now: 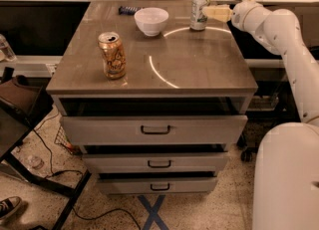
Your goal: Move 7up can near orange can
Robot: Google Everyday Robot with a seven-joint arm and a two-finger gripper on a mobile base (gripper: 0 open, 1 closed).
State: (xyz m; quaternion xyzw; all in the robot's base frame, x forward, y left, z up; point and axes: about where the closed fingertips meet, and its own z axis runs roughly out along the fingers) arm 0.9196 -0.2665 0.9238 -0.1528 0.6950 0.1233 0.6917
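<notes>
The robot's gripper should next close around the upper half [199, 8] of the 7up can, beside the white bowl.
The 7up can [199, 11] stands upright at the back right of the grey cabinet top [189, 64]; it is whitish-silver with green marks. The orange can [112, 55] stands upright at the front left of the top, its tab opened. My gripper [208, 13] reaches in from the right at the height of the 7up can, its pale fingers [217, 12] right beside the can's right side. The white arm runs from the gripper down the right edge of the view.
A white bowl [151, 21] sits at the back middle, left of the 7up can. A dark blue wrapper [127, 10] lies behind it. Three drawers [154, 130] below stand slightly open. A dark chair [20, 109] and cables are on the left floor.
</notes>
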